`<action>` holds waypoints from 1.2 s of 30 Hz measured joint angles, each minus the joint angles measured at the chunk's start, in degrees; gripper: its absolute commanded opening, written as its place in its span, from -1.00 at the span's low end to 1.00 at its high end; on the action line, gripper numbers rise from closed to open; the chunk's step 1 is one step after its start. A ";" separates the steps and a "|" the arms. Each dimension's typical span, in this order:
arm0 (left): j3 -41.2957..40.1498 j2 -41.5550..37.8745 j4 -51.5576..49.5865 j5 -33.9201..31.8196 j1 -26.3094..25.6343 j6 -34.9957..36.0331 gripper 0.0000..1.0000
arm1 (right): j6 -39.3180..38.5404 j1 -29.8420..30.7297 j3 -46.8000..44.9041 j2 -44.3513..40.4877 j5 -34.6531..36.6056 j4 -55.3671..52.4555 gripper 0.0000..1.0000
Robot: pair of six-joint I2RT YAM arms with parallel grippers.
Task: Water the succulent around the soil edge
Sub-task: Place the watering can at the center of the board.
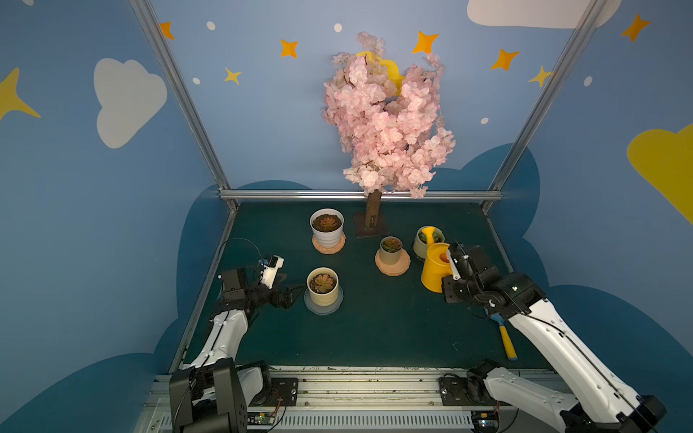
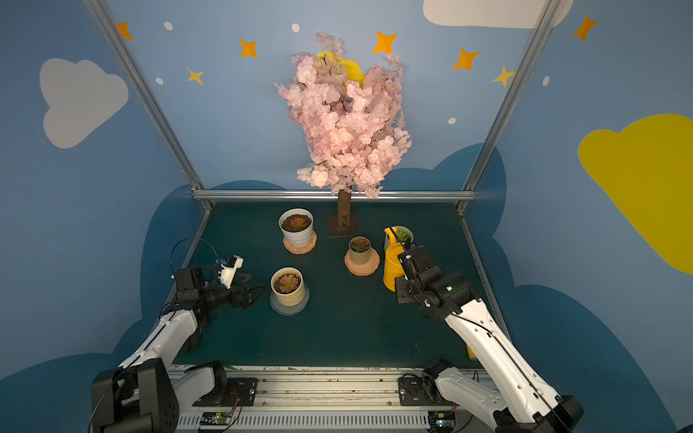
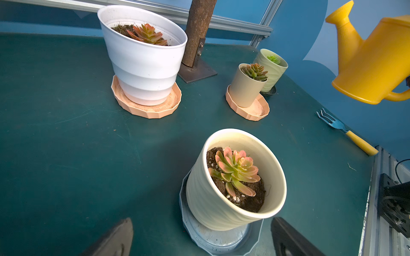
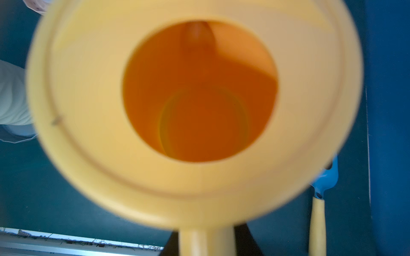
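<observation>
Next, I set the yellow watering can down with my right gripper on the table [image 1: 385, 306], in front of the small beige pot.
My right gripper [image 1: 451, 274] is shut on the handle of a yellow watering can [image 1: 435, 270], which hangs above the table at the right. From the right wrist I look down into the can's [image 4: 88, 110] open top, with the handle between my dark fingers [image 4: 248, 241]. In both top views its spout [image 2: 390, 234] reaches over a pale green pot [image 1: 420, 245] holding a green succulent [image 3: 273, 59]. No water shows. My left gripper [image 3: 202, 222] stands open beside a cream pot [image 1: 323, 294] with a pink-green succulent [image 3: 235, 170] on a blue-grey saucer [image 3: 221, 241].
A white pot [image 1: 327, 234] and a small beige pot [image 1: 390, 256], each with a succulent, stand on peach saucers. A pink blossom tree [image 1: 382, 120] rises from a base plate at the back. A garden fork [image 1: 506, 339] with a yellow handle lies near the right edge.
</observation>
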 measured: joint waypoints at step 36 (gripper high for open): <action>-0.61 -0.68 0.46 -1.97 -0.74 -0.04 1.00 | 5.44 28.76 -28.63 11.72 12.92 42.07 -1.00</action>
